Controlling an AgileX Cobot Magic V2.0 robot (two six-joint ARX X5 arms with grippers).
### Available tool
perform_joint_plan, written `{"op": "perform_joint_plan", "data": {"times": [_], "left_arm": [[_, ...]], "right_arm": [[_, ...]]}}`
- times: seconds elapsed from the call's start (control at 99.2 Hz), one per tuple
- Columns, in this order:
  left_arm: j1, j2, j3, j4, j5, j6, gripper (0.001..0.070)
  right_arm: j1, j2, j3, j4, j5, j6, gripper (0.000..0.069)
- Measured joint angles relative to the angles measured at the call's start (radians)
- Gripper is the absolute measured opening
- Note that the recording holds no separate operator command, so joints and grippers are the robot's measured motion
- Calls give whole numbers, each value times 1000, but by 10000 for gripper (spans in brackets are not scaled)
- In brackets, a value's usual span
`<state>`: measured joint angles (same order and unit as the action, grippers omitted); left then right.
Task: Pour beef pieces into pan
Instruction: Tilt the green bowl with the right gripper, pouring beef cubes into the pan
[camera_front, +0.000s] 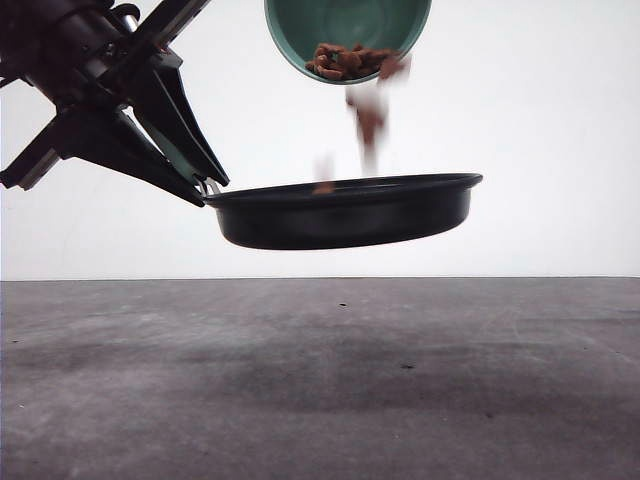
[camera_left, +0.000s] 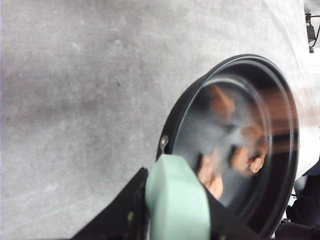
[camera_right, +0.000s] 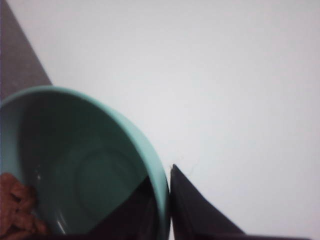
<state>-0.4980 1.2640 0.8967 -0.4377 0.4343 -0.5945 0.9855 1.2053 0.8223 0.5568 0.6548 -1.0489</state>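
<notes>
My right gripper needs to set the teal bowl free on the grey table (camera_front: 536, 370), just past the side of the pan's rim that lies opposite its handle.
The black pan (camera_front: 345, 210) hangs level above the table, held by its mint-green handle (camera_left: 176, 200) in my left gripper (camera_front: 205, 190), which is shut on it. Above it a teal bowl (camera_front: 347, 30) is tipped toward the camera, with beef pieces (camera_front: 345, 60) heaped at its lower lip. Blurred beef pieces (camera_front: 368, 125) fall from the bowl toward the pan. In the left wrist view, beef pieces (camera_left: 235, 160) lie blurred inside the pan (camera_left: 280, 125). My right gripper (camera_right: 162, 200) is shut on the rim of the bowl (camera_right: 80, 170), one finger inside and one outside.
The grey table (camera_front: 320, 380) stretches below the pan, with a white wall (camera_front: 540, 120) behind it.
</notes>
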Motion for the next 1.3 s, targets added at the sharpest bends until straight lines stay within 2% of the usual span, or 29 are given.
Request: {"op": "perform_joint_plan", "data": {"times": [0.131,0.363,0.595,0.756,0.998,1.079,1.149,1.23,1.301], "left_arm": [[0,0,5,-2,0,0,54],[8,0,26,0,0,0,54],[12,0,33,0,0,0,54],[18,0,39,0,2,0,54],[23,0,39,0,1,0,54],[25,0,45,-2,1,0,54],[25,0,51,2,0,0,54],[25,0,53,3,1,0,54],[25,0,53,-5,1,3,54]], "right_arm": [[0,0,0,89,-12,-4,17],[-11,2,0,43,-58,-55,17],[-12,2,0,84,-101,-126,17],[-12,2,0,153,-90,-149,17],[-13,2,0,155,-87,-137,17],[-18,2,0,155,-81,-92,17],[-18,2,0,155,-37,-4,17],[-24,-9,0,129,45,161,18],[-50,-51,0,44,14,358,18]]}}
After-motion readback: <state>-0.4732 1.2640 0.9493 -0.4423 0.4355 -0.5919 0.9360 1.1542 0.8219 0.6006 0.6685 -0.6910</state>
